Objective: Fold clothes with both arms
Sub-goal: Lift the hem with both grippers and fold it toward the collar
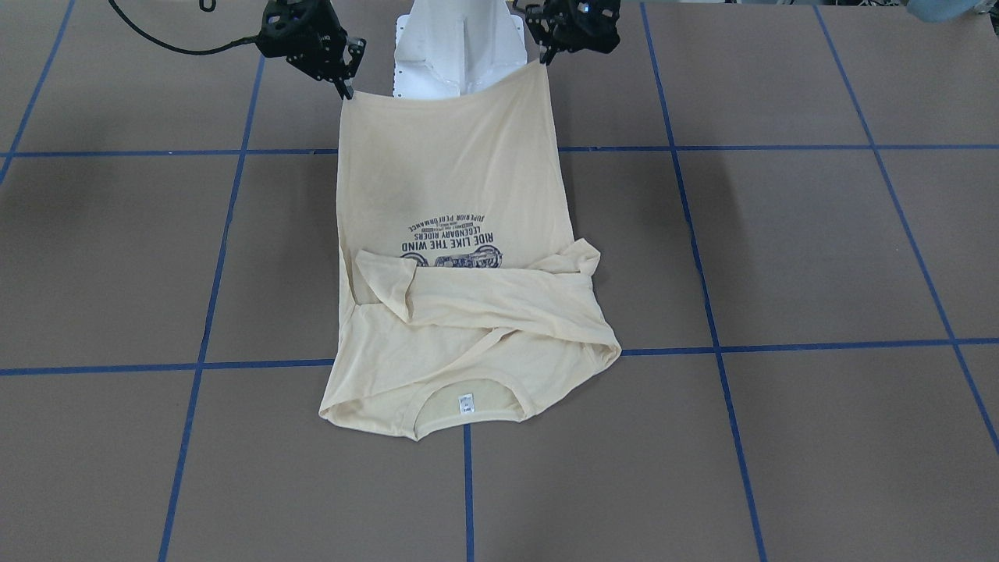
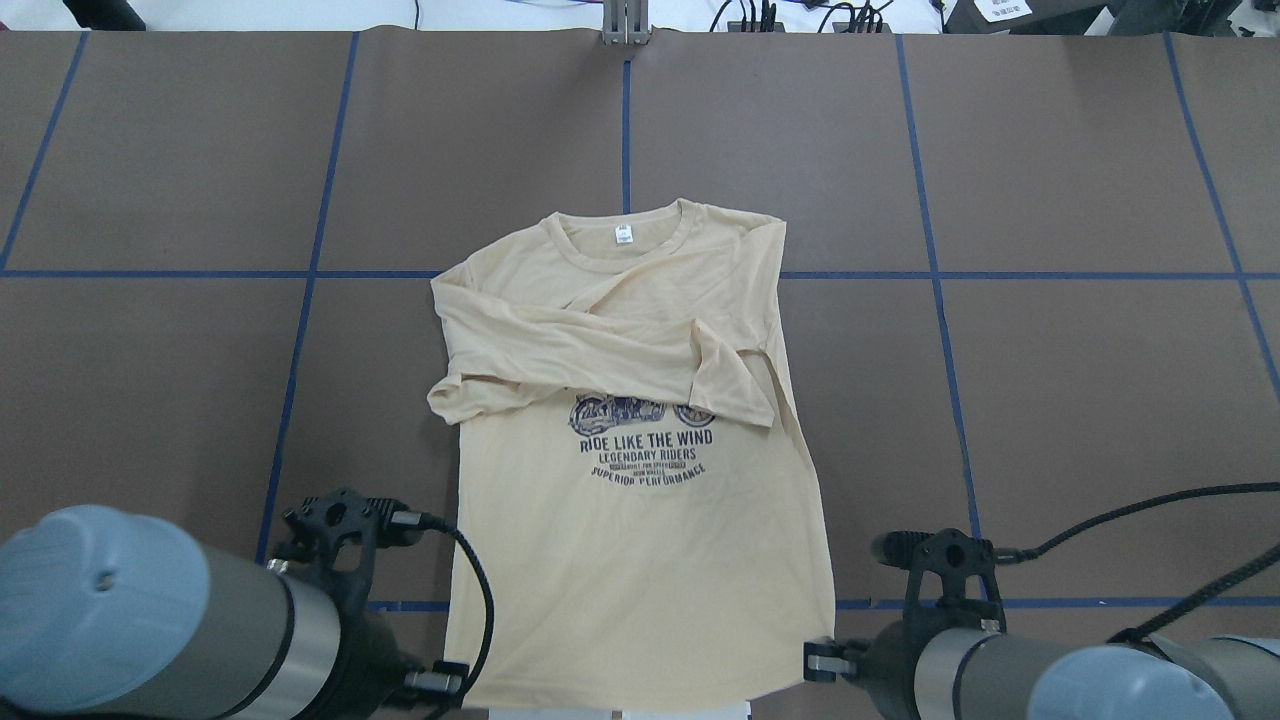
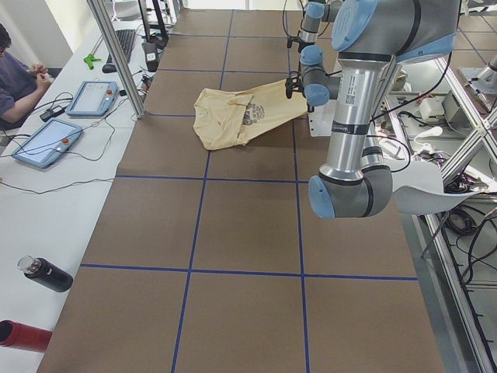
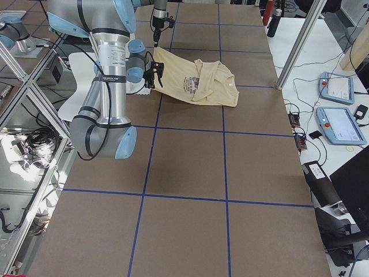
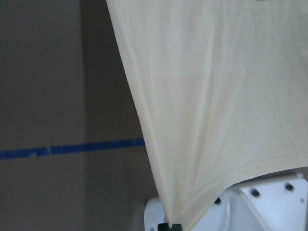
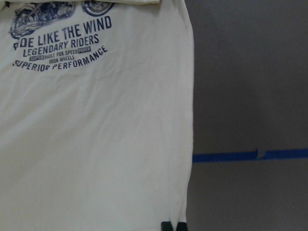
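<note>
The shirt's hem corner, now lifted off the table, will be let go by my left gripper on the brown table (image 1: pixel 614 278) next to the bunched sleeve fold.
The pale cream shirt (image 1: pixel 453 172) lies print-up on the brown table, collar and white neck label (image 2: pixel 623 235) at the far side, both long sleeves folded across the chest. Its hem is lifted off the table towards the robot's base. My left gripper (image 1: pixel 544 58) is shut on one hem corner, and my right gripper (image 1: pixel 346 92) is shut on the other. The left wrist view shows the hem corner (image 5: pixel 192 211) pinched just above the fingertips. In the right wrist view the shirt's side edge (image 6: pixel 185 183) runs down into the shut fingers, with the navy print (image 6: pixel 60 41) above.
The white base mount (image 1: pixel 456 47) stands directly behind the lifted hem. Blue tape lines (image 2: pixel 930 275) cross the brown table. On a side bench stand tablets (image 3: pixel 92 97), a dark bottle (image 3: pixel 46 273) and a metal post (image 3: pixel 124 62), with a seated person (image 3: pixel 14 74) beyond.
</note>
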Robot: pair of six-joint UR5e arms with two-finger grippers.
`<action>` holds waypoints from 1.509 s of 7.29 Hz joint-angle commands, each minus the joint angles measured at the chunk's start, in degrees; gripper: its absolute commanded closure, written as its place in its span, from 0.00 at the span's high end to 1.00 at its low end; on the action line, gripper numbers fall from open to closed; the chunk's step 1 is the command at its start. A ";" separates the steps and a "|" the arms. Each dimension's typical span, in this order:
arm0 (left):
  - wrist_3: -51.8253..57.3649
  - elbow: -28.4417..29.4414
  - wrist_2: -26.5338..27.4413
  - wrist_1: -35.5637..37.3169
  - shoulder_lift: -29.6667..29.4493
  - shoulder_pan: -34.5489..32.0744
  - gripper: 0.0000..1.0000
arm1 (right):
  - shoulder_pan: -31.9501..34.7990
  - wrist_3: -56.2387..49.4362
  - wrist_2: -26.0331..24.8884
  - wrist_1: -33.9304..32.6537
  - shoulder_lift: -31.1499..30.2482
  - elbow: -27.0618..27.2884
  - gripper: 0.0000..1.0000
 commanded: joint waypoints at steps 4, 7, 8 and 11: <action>1.29 3.68 1.87 7.09 -3.82 -4.66 0.00 | 10.80 -1.01 4.24 -6.79 8.55 -5.05 0.00; 9.38 8.91 7.27 7.27 -8.13 -20.02 0.00 | 26.27 -3.39 9.84 -6.79 16.58 -9.42 0.00; 9.39 9.17 7.53 7.27 -8.58 -21.90 0.00 | 29.46 -3.39 11.70 -7.22 18.17 -9.68 0.00; 10.61 16.77 11.73 6.66 -10.68 -22.36 0.00 | 31.24 -7.06 10.93 -6.71 25.46 -20.71 0.00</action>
